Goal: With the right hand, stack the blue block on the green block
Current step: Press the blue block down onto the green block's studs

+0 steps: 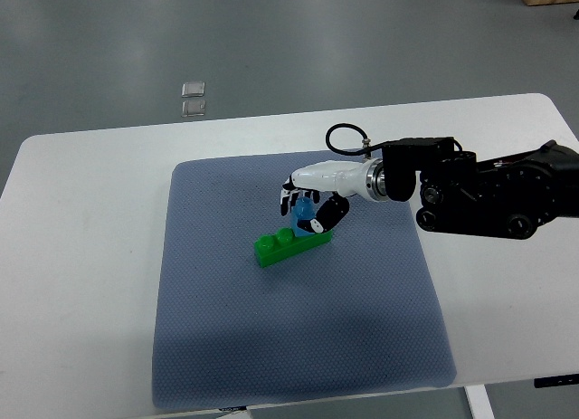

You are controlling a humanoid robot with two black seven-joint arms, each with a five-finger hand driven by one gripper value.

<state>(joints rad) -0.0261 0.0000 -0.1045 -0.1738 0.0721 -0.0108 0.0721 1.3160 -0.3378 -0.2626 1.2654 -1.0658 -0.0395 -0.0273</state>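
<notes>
The robot's right gripper should set the blue block down on the green block [306, 223] next to its bare round studs.
A long green block [279, 248] lies on the blue-grey mat [298, 338], slanting up to the right. My right hand [306, 207] reaches in from the right, white with black fingertips, and its fingers are curled around a small blue block [303, 214]. The blue block sits right over the green block's right end; whether the two touch I cannot tell. The hand hides only parts of the blue block, and the green block's right end shows past the thumb. No left arm shows.
The mat covers the middle of a white table [81, 256]. The black forearm [493, 197] with a looped cable [342, 138] spans the table's right side. Two small clear squares [192, 98] lie on the grey floor beyond the far edge.
</notes>
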